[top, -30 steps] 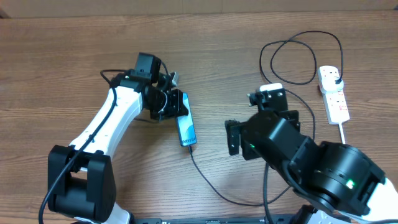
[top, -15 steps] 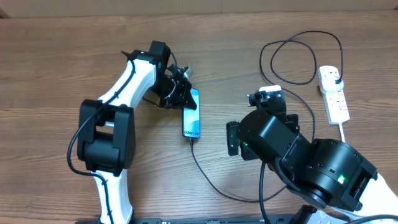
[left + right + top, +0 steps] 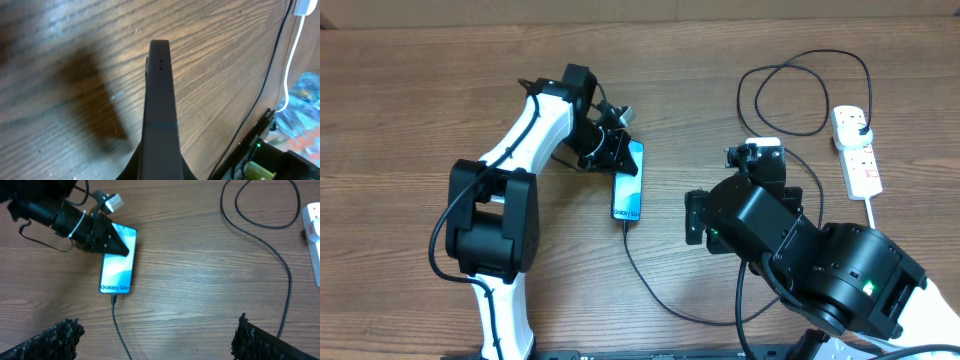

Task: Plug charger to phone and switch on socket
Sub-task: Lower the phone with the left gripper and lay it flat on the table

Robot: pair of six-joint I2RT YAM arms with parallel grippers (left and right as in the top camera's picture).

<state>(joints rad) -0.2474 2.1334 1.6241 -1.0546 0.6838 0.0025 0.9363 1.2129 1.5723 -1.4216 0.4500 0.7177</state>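
The robot's left gripper should lay the phone flat on the bare wood [image 3: 625,203] between the two grippers, with the charger cable still attached.
The phone [image 3: 628,190], with a light blue screen reading "Galaxy", is held up off the table at mid-table. It also shows in the right wrist view [image 3: 118,262]. My left gripper [image 3: 613,155] is shut on its far end. In the left wrist view [image 3: 160,172] the phone [image 3: 160,100] runs away from the jaws as a dark slab. The charger cable [image 3: 660,290] has its tip [image 3: 113,299] in the phone's near end. It loops to a white plug [image 3: 860,123] in the white socket strip [image 3: 856,150]. My right gripper [image 3: 157,330] is wide open and empty over bare wood.
The black cable makes a large loop [image 3: 800,95] at the back right, left of the strip. The strip's thick white cord [image 3: 872,215] runs toward the near right edge. My bulky right arm [image 3: 790,250] covers the near right of the table.
Over the last second my left arm swung round and carried the phone a little farther back and to the right. The right arm shifted only slightly.
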